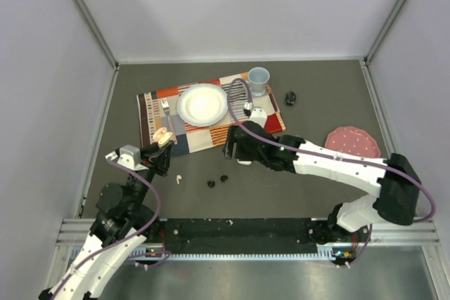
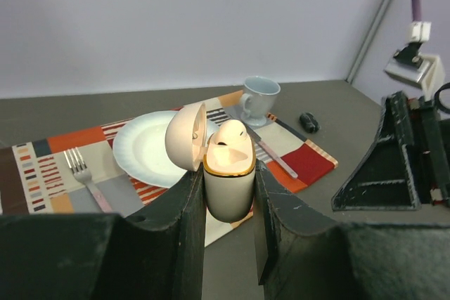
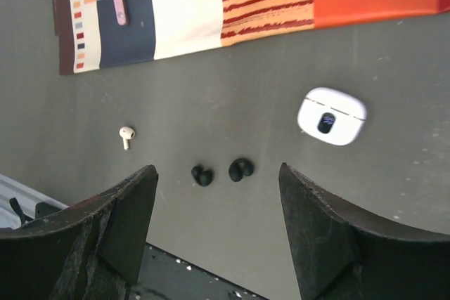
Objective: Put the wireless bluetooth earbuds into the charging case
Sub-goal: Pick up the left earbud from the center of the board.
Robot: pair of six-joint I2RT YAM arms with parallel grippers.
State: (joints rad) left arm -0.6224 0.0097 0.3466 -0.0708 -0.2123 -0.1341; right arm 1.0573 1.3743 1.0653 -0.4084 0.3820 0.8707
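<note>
The white stemmed earbud lies near the black earbuds, and I need to close my right gripper on its round head (image 1: 178, 177) (image 3: 126, 132).
My left gripper (image 2: 228, 177) (image 1: 162, 147) is shut on a beige charging case (image 2: 228, 191) (image 1: 164, 136) with a gold rim. It holds the case upright above the placemat's near edge with the lid (image 2: 185, 136) swung open to the left. I cannot tell whether a bud sits inside. My right gripper (image 3: 216, 173) (image 1: 233, 152) hangs open above the table with nothing between its fingers. Below it lie two black earbuds (image 3: 202, 175) (image 3: 241, 168) (image 1: 211, 184) (image 1: 224, 178). One white stemmed earbud (image 3: 126, 135) (image 1: 178, 180) lies to their left.
A shut white case (image 3: 331, 116) with a small dark window lies right of the black buds. The striped placemat (image 1: 239, 128) carries a white plate (image 1: 202, 104), fork (image 1: 166, 110), cup (image 1: 258, 80) and knife. A black case (image 1: 290, 97) and a pink plate (image 1: 352, 142) lie to the right.
</note>
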